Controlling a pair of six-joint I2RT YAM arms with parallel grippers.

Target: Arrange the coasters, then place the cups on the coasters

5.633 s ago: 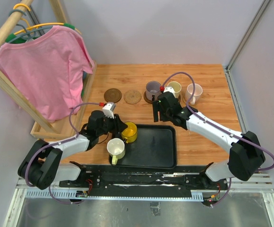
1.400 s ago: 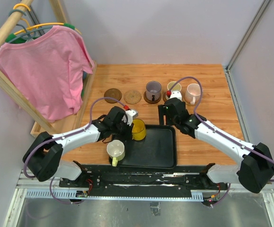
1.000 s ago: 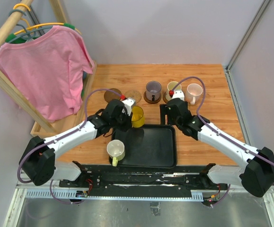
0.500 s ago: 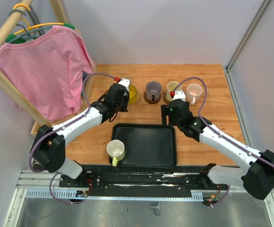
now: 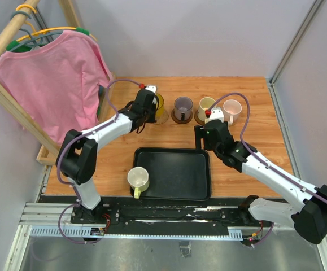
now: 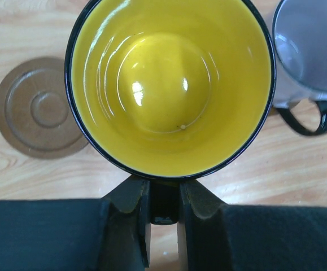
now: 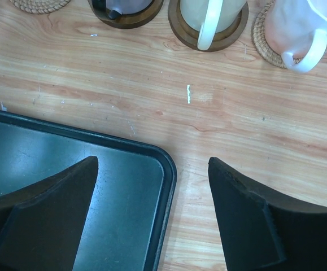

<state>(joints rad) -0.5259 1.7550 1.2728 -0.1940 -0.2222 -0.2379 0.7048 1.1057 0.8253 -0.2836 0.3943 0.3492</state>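
My left gripper has the bright yellow cup. It will let go of the cup on the tan coaster (image 5: 161,114) next to the grey-purple cup.
My left gripper (image 6: 164,197) is shut on the handle of the bright yellow cup (image 6: 169,84), which it holds upright at the left end of the back row (image 5: 158,106). A bare dark brown coaster (image 6: 42,107) lies just left of it. A tan coaster lies under the yellow cup. The grey-purple cup (image 7: 126,7) and the cream cup (image 7: 208,17) stand on dark brown coasters. The pink cup (image 7: 299,25) stands on a tan coaster. A bare tan coaster (image 7: 39,4) shows at the frame's top left. My right gripper (image 7: 152,192) is open over the black tray's far right corner (image 7: 166,164), holding nothing. A white cup with a yellowish handle (image 5: 139,179) stands in the tray.
The black tray (image 5: 180,169) lies in front of the arms' bases. A wooden rack with a pink shirt (image 5: 50,84) stands along the table's left side. Grey walls close the back and the right.
My left arm has carried the yellow cup from the tray's far left corner back to the row of coasters. My right gripper drifted slightly nearer and stayed open.
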